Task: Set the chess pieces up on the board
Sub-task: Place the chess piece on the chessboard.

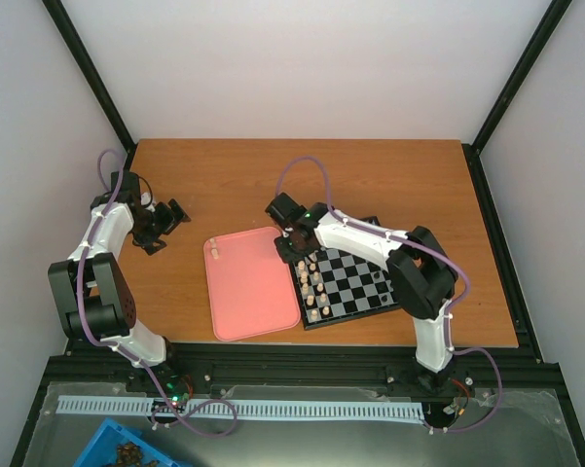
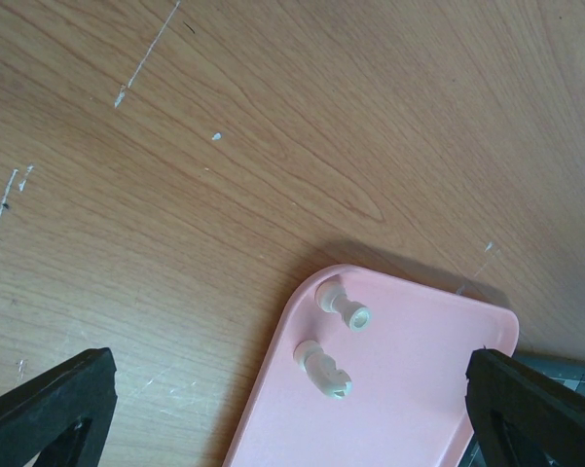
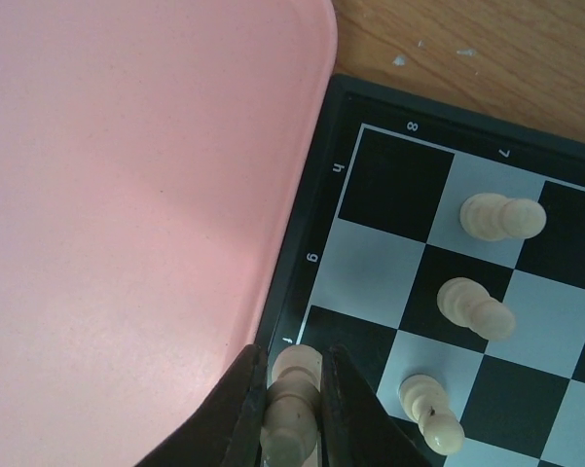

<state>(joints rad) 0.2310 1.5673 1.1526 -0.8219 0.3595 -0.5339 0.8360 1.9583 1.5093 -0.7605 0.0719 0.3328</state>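
Observation:
Next, I release the cream piece from my right gripper on the black edge square (image 1: 299, 257) (image 3: 339, 356) by the f, beside the pink tray.
The board (image 1: 355, 317) lies right of centre, with several cream chess pieces (image 1: 311, 288) standing in its two left columns. My right gripper (image 1: 294, 245) is over the board's far left corner. In the right wrist view it (image 3: 294, 413) is shut on a cream piece (image 3: 296, 389) above the black edge square by the rim (image 3: 307, 233). Three pieces (image 3: 475, 306) stand nearby. Two cream pieces (image 2: 343, 306) stand in a corner of the pink tray (image 2: 409, 409). My left gripper (image 1: 164, 222) is open and empty over bare wood, left of the tray.
The pink tray (image 1: 253, 292) sits against the board's left side. Black frame posts run along the table's edges. A blue bin (image 1: 127, 452) sits below the near edge at the left.

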